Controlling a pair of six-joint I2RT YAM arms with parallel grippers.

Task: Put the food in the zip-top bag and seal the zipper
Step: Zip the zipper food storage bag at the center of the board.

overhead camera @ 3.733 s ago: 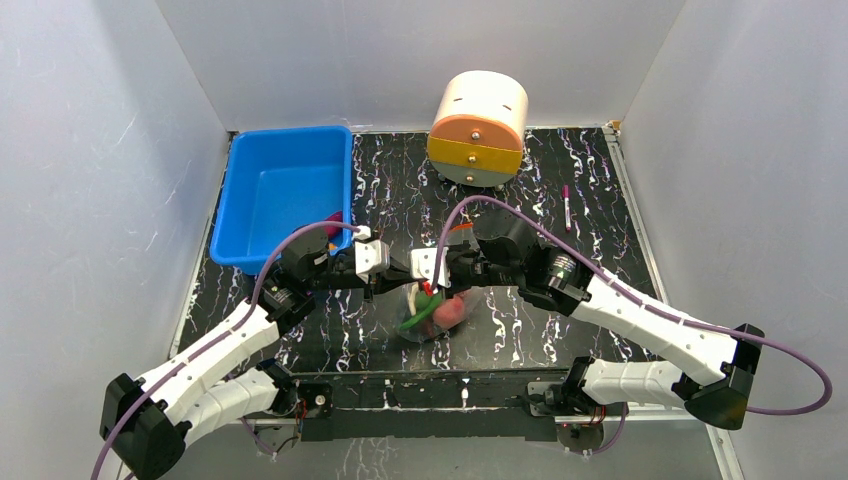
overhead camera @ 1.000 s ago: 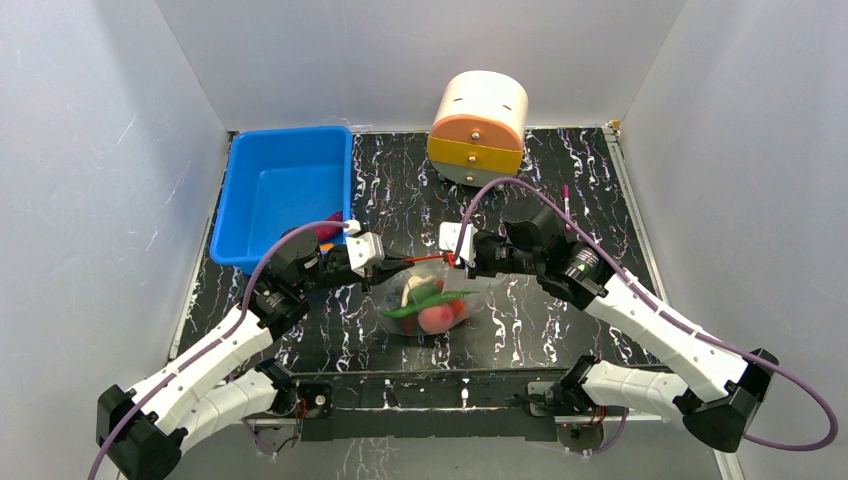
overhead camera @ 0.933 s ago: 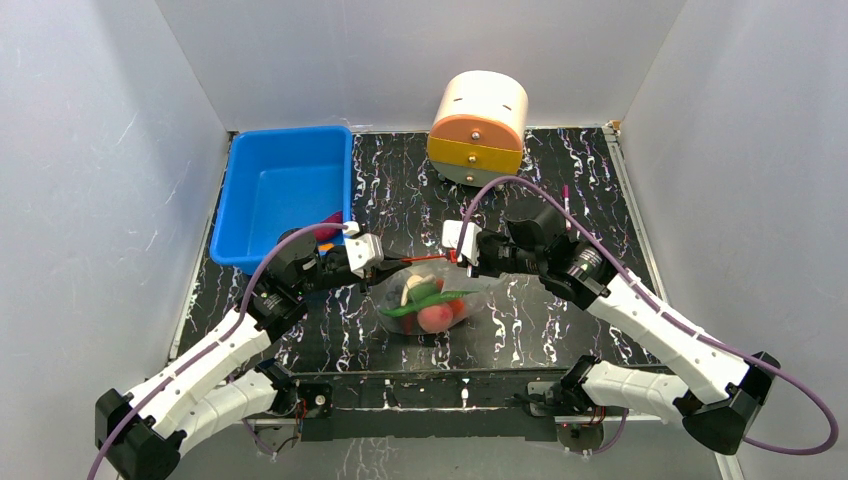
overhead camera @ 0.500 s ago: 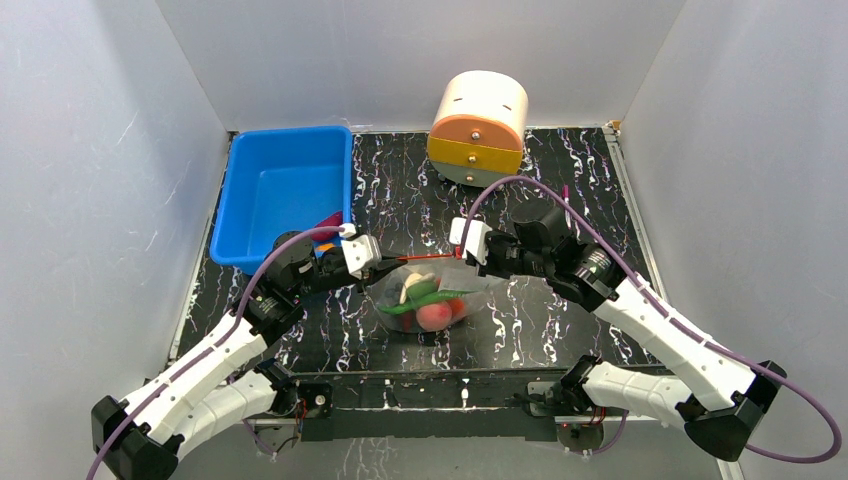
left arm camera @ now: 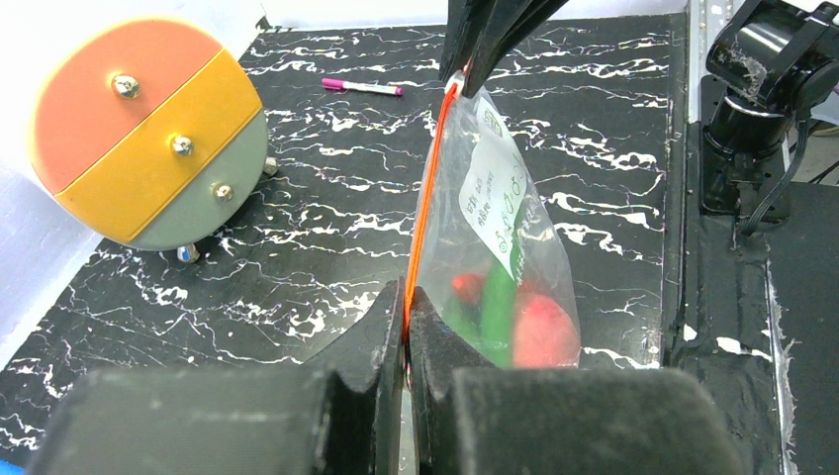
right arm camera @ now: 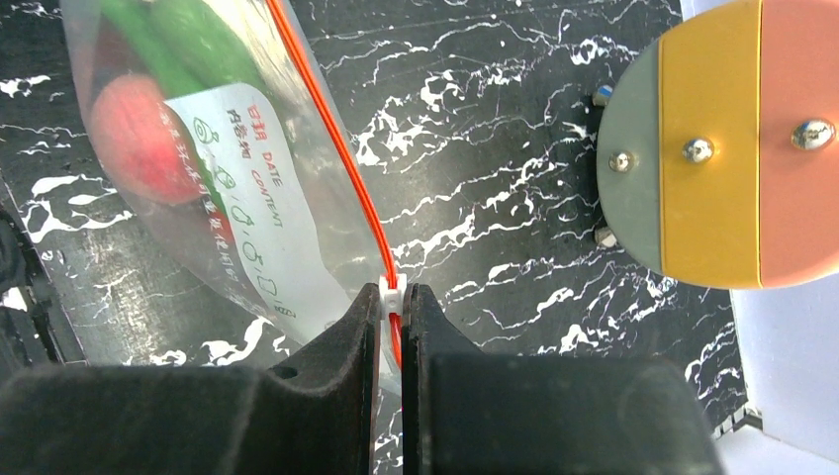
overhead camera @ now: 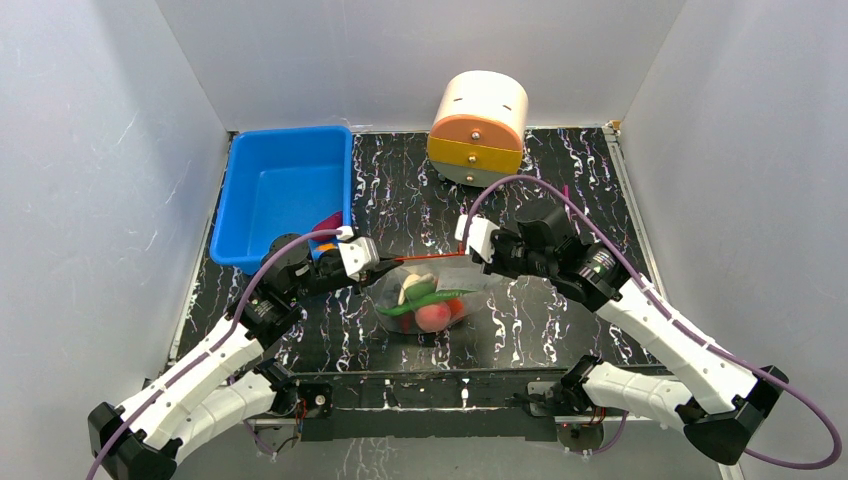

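Note:
My right gripper will let go of the zip-top bag on the black marbled table (right arm camera: 396, 139) in front of the drawer unit.
The zip-top bag (overhead camera: 432, 298) hangs between both grippers, its zipper (overhead camera: 425, 259) pulled into a straight orange-red line. Inside it I see the food: a pink-red fruit (overhead camera: 432, 317) and a long green pepper (overhead camera: 420, 300). My left gripper (overhead camera: 384, 266) is shut on the zipper's left end (left arm camera: 407, 297). My right gripper (overhead camera: 464, 254) is shut on the zipper's right end, where a small white slider (right arm camera: 392, 290) sits between its fingers. In the right wrist view, the bag's white label (right arm camera: 252, 213) faces the camera.
A blue bin (overhead camera: 285, 190) stands at the back left with a reddish piece (overhead camera: 328, 222) at its near right corner. A round orange, yellow and grey drawer unit (overhead camera: 478, 125) is at the back. A pink marker (overhead camera: 566, 206) lies to the right of it.
The grippers have drawn apart, the left leftward and the right rightward. The zipper is now stretched taut between them and the bag hangs wider.

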